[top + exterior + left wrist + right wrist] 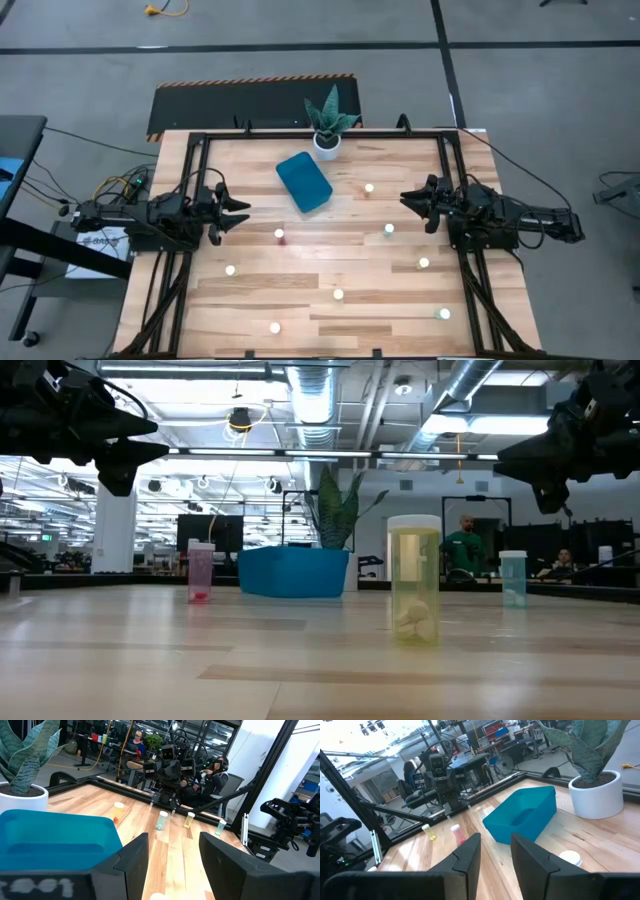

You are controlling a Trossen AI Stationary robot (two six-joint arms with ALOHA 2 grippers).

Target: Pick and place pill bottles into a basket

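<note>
The fingers of my left gripper will close on the white cap (279, 233) (158, 896) of the reddish pill bottle that stands just on the near side of the teal-blue basket.
The teal-blue basket (303, 182) lies on the wooden table toward its far edge, and also shows in the low view (293, 572). Several small pill bottles stand upright on their bases, scattered over the table, such as one near the basket (369, 188), one with a reddish body (280, 235) and one at the near right (443, 314). My left gripper (240, 214) hovers open at the table's left side, above the table and touching nothing. My right gripper (408, 200) hovers open at the right side, likewise empty. Both sets of fingers point toward the table's middle.
A white pot with a green plant (327, 140) stands just beyond the basket at the far edge. A dark metal frame (200, 150) runs around the table. In the low view a yellow bottle (414, 592) stands nearest; people sit in the room behind.
</note>
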